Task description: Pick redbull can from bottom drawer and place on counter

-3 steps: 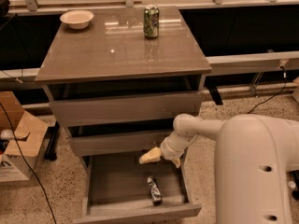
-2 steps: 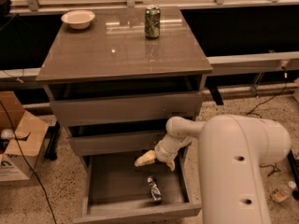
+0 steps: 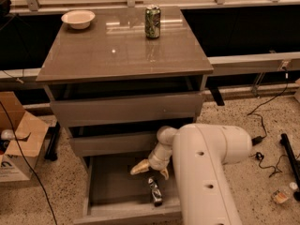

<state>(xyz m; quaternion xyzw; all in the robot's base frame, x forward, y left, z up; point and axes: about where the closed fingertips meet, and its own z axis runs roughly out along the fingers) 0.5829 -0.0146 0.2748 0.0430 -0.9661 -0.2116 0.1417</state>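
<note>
I will next lower my gripper to the redbull can's middle (image 3: pixel 154 192) in the open bottom drawer and close it there.
The redbull can (image 3: pixel 155 191) lies on its side in the open bottom drawer (image 3: pixel 110 187), near the drawer's front and right of its middle. My gripper (image 3: pixel 152 171) hangs inside the drawer just above and behind the can, with its fingers spread and nothing between them. One yellowish fingertip (image 3: pixel 138 168) points left. My white arm covers the drawer's right part. The counter (image 3: pixel 117 53) is the glossy top of the cabinet above.
A green can (image 3: pixel 152 21) and a pale bowl (image 3: pixel 78 18) stand at the back of the counter. The two upper drawers are closed. A cardboard box (image 3: pixel 21 139) stands on the floor at the left. Cables (image 3: pixel 262 149) lie on the floor at the right.
My arm has swung left and now covers more of the drawer's right side. The gripper has shifted slightly left above the can. The can has not moved.
</note>
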